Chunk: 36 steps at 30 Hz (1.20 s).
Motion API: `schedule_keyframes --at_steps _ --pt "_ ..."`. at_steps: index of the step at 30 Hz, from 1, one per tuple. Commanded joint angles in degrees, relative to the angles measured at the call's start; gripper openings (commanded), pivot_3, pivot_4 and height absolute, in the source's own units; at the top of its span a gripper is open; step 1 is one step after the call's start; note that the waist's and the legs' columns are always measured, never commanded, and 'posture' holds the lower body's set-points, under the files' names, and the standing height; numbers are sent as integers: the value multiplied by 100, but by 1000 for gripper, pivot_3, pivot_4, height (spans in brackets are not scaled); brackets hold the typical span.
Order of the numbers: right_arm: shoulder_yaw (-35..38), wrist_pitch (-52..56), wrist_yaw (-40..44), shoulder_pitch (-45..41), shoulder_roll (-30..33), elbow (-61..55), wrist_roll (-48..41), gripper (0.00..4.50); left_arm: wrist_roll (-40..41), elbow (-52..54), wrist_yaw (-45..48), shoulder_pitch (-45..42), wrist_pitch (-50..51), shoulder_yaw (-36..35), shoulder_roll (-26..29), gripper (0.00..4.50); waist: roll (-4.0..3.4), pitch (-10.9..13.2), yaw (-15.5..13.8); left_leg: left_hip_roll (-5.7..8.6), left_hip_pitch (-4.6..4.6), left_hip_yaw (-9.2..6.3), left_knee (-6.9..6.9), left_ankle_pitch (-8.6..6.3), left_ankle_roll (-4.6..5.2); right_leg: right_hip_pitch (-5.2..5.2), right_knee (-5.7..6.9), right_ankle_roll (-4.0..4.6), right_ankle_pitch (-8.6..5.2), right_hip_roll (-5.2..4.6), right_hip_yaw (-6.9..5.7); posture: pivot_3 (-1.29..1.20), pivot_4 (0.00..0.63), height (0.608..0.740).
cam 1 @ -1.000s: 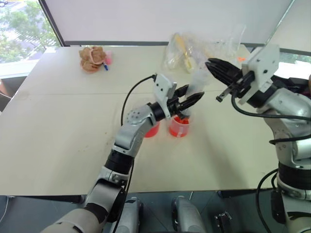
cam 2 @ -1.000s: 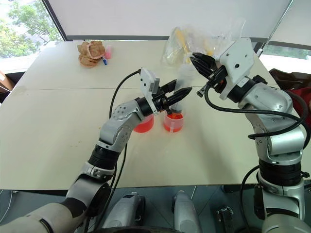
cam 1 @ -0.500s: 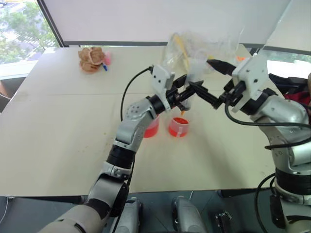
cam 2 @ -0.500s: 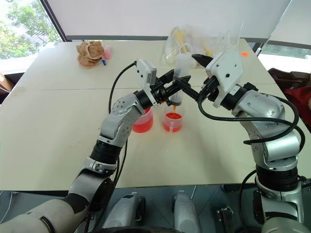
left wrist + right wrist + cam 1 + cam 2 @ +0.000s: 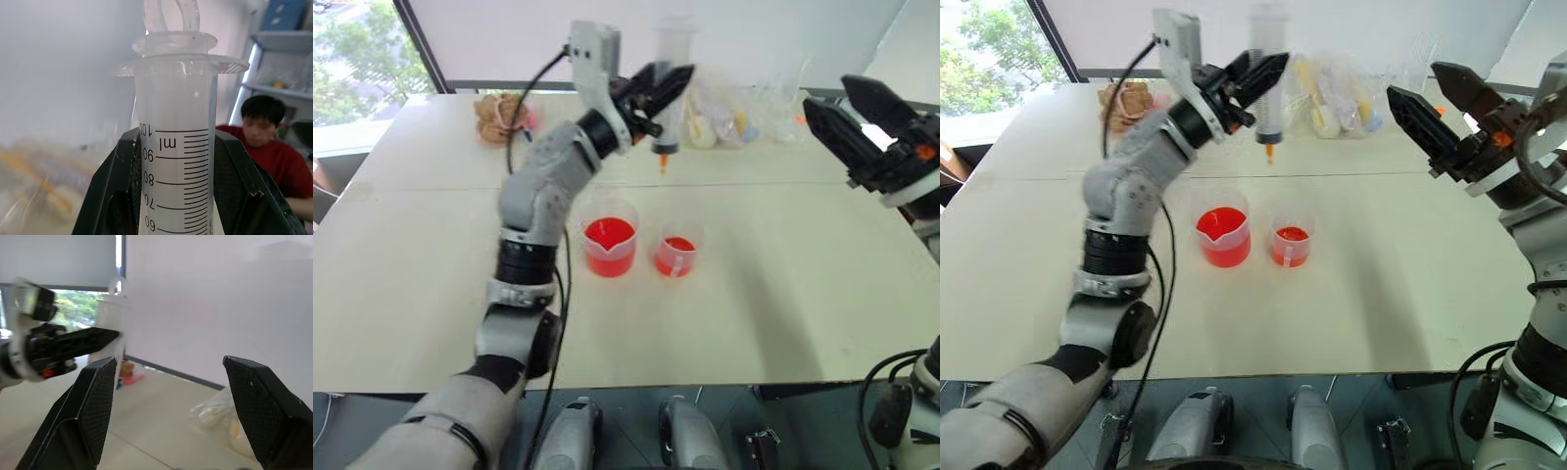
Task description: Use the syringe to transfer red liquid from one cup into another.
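Observation:
Next, I release the syringe from my left gripper on the table [image 5: 544, 257] beside the larger beaker, opposite the smaller cup.
My left gripper [image 5: 668, 86] is shut on the barrel of the syringe [image 5: 672, 69] and holds it upright, high above the table [image 5: 783, 294], orange tip [image 5: 662, 162] down. In the left wrist view the black fingers [image 5: 117, 196] clamp the graduated barrel [image 5: 178, 147], and the plunger is pushed in. Below it stand the larger beaker [image 5: 609, 245] and, to its right, the smaller cup [image 5: 677, 253]; both hold red liquid [image 5: 608, 235]. My right gripper [image 5: 850, 110] hangs off to the right, open and empty, well clear of the syringe.
Clear plastic bags [image 5: 720, 108] with yellow items lie at the table's back. A brown crumpled object [image 5: 499, 117] and a pink thing sit at the back left. A person in a red shirt [image 5: 266, 142] is in the background of the left wrist view.
My left gripper has lifted the syringe up and leftward from just above the smaller cup. My right gripper has opened, left the syringe's top and drawn back to the right.

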<state>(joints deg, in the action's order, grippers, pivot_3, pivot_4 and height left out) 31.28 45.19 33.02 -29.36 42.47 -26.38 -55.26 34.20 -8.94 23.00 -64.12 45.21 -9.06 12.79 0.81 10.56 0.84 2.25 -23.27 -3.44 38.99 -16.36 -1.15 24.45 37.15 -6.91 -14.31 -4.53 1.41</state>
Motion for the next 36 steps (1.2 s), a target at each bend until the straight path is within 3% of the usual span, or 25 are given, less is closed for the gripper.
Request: schedule_keyframes --at_steps 1,4,8,16,24,31,36 --pt "-326 307 300 -176 323 -494 -805 3610 287 -263 -210 -535 1919 -320 871 1383 -1 1 48 0 2 0 -1 0 0 0 0 -1 0 3 0 0 150 740" --pt "-743 517 526 -299 558 -654 -1207 3610 -91 -1004 -806 -898 3458 -460 1433 1383 -1 1 30 0 6 -2 -2 0 0 -2 2 -1 -1 5 0 0 150 740" --pt "-1228 632 841 -428 687 -734 -1518 3610 -351 -1436 -1365 -850 4595 -864 1585 1383 9 6 -21 -1 3 -8 3 0 0 -6 0 -3 -2 -5 -6 0 150 740" --pt "-1838 548 1218 -269 682 -777 -1240 3610 -147 -1699 -1885 225 4729 -622 1462 1383 10 6 -25 -1 -5 -10 1 10 -19 4 -3 -3 -1 -19 -4 0 150 740" --pt "-2058 569 1185 -140 683 -1012 -1257 3610 -186 -1435 -2165 669 4729 -640 1142 1383 12 7 -40 0 -10 -10 0 7 -17 11 -2 -2 0 -26 -3 0 150 740" --pt "-2076 508 1213 -20 731 -970 -1069 3675 -489 -998 -2220 731 4723 -840 1049 4481 11 6 -31 1 -8 -10 0 8 -18 10 0 -1 0 -28 -3 0 150 740" --pt "-1670 508 1187 359 837 -647 -1037 3675 -216 81 -1579 989 3772 -1132 1151 4481 12 7 -30 -1 -8 -9 -2 8 -19 11 0 0 1 -26 -3 0 150 740"
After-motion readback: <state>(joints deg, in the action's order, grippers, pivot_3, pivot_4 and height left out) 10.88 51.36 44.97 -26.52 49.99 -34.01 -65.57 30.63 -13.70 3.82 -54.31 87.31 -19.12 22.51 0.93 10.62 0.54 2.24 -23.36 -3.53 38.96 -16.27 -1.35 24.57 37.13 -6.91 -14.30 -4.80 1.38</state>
